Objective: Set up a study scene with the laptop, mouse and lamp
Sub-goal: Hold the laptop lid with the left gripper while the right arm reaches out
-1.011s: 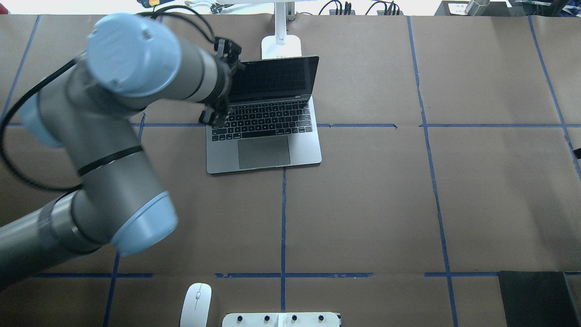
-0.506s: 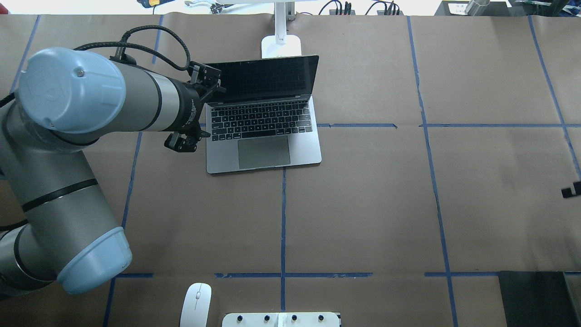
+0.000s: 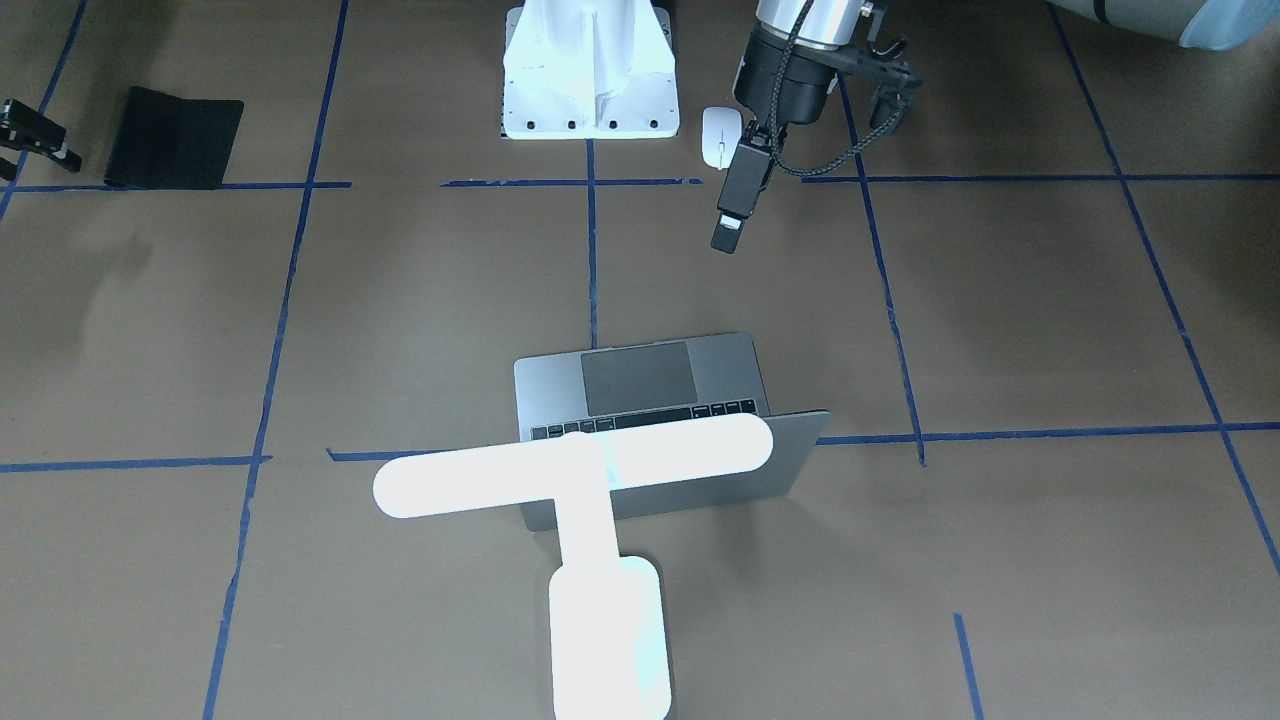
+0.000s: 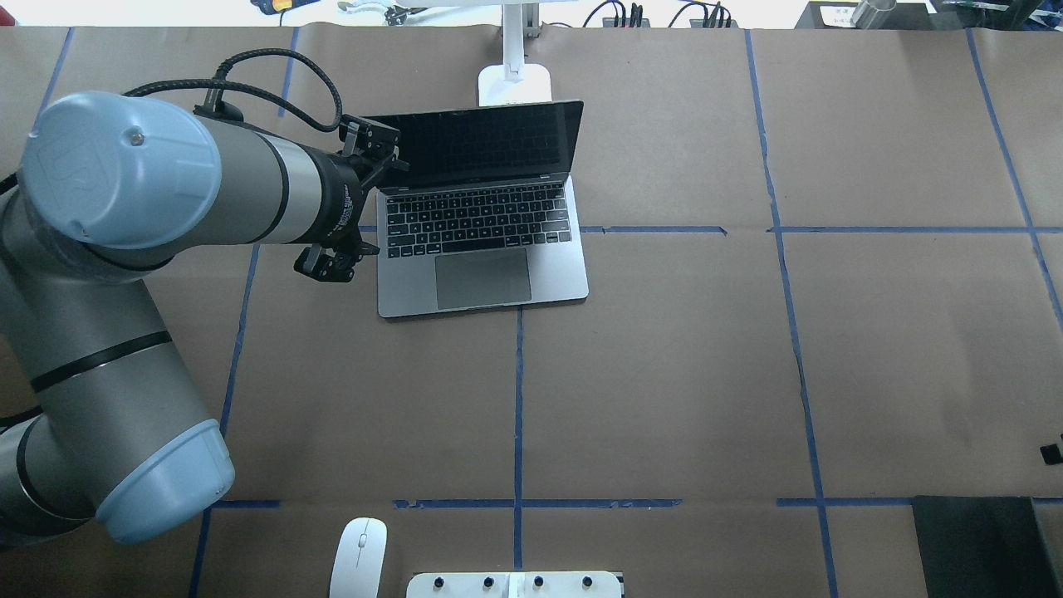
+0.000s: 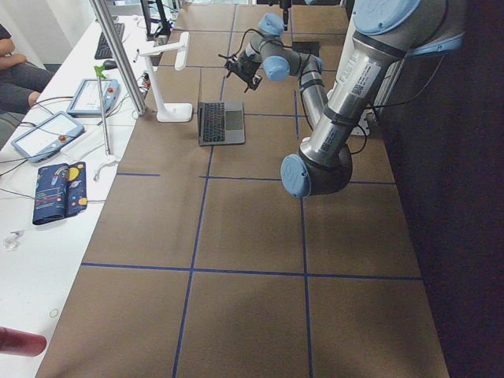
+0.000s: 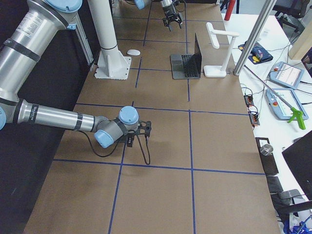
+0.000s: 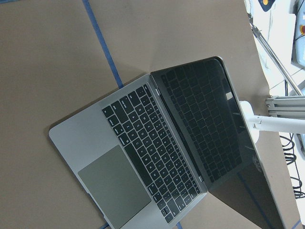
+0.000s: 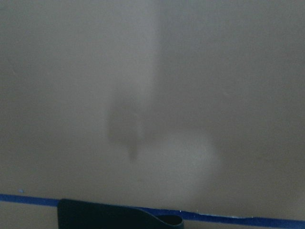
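Observation:
The black mat's curled edge (image 3: 118, 142) (image 8: 177, 225), the one nearest my right gripper, is the next place my right gripper should go to and close on.
The grey laptop (image 4: 490, 274) lies open at the table's far middle, its screen dark; the left wrist view (image 7: 143, 157) looks down on it. The glowing white T-shaped lamp (image 3: 575, 465) stands right behind the lid, its base (image 4: 515, 83) at the far edge. The white mouse (image 4: 359, 556) lies at the near edge, left of the mount block. My left gripper (image 4: 359, 208) is open and empty, hanging just off the laptop's left edge; it also shows in the front view (image 3: 808, 175). My right gripper (image 6: 141, 134) is low over bare table at the near right, open and empty.
A thin black mat (image 4: 980, 544) lies at the near right corner, its edge also in the right wrist view (image 8: 119, 218). The white bolted mount block (image 4: 515, 584) sits at the near middle. Blue tape lines cross the brown table.
My left gripper has drawn back leftward off the laptop's keyboard and screen edge to beside its left edge. My right gripper has moved along the right edge toward the near side.

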`<state>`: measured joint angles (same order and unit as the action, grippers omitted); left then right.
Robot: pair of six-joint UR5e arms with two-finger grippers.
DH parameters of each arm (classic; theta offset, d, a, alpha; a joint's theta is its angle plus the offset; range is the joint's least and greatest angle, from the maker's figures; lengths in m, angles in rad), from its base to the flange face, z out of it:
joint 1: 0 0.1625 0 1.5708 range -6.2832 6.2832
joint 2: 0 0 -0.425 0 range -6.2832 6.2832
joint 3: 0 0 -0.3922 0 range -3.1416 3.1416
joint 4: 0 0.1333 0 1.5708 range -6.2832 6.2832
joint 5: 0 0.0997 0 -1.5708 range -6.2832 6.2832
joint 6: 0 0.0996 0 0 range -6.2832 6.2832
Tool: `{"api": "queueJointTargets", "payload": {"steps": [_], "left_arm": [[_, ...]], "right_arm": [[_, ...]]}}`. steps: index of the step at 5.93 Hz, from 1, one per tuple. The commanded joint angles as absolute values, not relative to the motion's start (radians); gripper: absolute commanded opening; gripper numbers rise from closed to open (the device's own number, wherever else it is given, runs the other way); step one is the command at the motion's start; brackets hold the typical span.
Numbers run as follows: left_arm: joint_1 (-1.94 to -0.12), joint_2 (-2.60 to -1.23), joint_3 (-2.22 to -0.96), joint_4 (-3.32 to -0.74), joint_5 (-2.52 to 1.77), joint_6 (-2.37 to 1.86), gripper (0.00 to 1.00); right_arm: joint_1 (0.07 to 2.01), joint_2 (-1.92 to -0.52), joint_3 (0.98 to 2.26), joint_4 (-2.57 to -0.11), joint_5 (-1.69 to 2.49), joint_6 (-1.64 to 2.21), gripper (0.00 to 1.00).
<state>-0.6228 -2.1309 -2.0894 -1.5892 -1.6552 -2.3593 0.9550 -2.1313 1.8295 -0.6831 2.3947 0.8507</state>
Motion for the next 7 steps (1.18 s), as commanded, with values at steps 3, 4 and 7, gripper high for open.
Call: {"api": "queueJointTargets", "payload": {"steps": [3, 4, 7], "left_arm": [[-0.621, -2.129, -2.092, -1.591, -1.655, -2.359, 0.96], [-0.623, -2.129, -2.092, -1.591, -1.655, -2.359, 0.96], [-0.623, -2.128, -2.091, -1.591, -1.655, -2.359, 0.98]], "right_arm": [[0.656, -2.114, 1.792, -0.554, 2.233, 1.121, 0.97], [0.602, -2.118, 1.795, -0.552, 2.188, 1.123, 0.89], [0.552, -2.163, 1.792, -0.552, 2.135, 1.12, 0.56]]}}
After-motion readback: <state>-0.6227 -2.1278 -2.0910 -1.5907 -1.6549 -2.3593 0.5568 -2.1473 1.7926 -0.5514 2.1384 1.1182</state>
